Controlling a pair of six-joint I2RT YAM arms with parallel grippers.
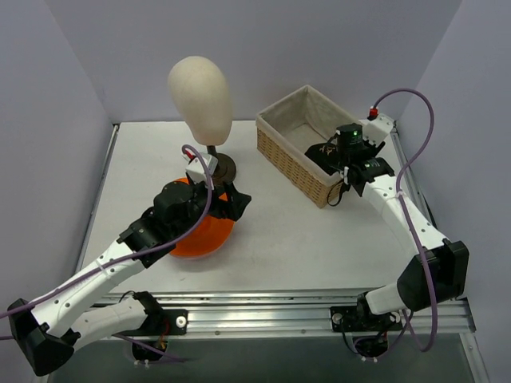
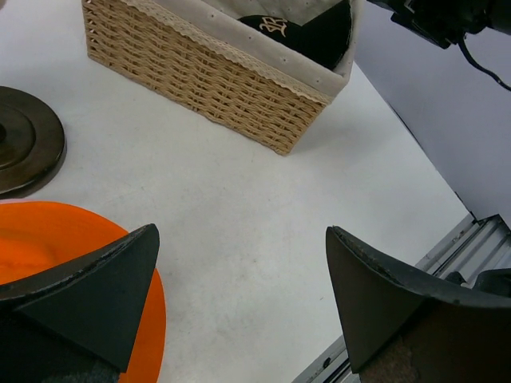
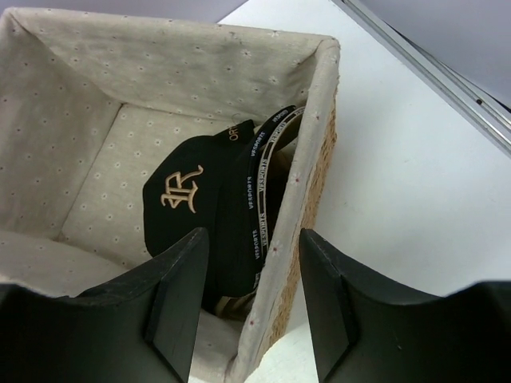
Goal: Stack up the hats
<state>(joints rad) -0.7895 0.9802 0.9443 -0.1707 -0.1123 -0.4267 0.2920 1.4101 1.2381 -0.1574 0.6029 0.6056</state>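
Next, I move my right gripper next to the black cap in the wicker basket and close it on the cap's white-lettered edge (image 1: 336, 159) (image 3: 251, 209), beside the gold emblem.
The bright orange bucket hat (image 1: 204, 231) lies on the table under my left arm; its brim shows in the left wrist view (image 2: 48, 239). My left gripper (image 1: 231, 203) is open and empty just above the hat's right edge. The black cap with gold emblem (image 3: 200, 207) lies in the near corner of the wicker basket (image 1: 291, 159), also seen in the left wrist view (image 2: 295, 28). My right gripper (image 1: 355, 171) is open, hovering over the basket's near end wall (image 3: 307, 199), one finger inside and one outside. The pink hat is out of view, and the tan cap is partly in view beside the black cap in the basket.
The cream mannequin head (image 1: 200, 96) stands on its dark base (image 1: 219, 167) behind the orange hat; the base shows in the left wrist view (image 2: 24, 140). The table's metal front rail (image 1: 263, 307) runs along the near edge. Grey walls close in on both sides.
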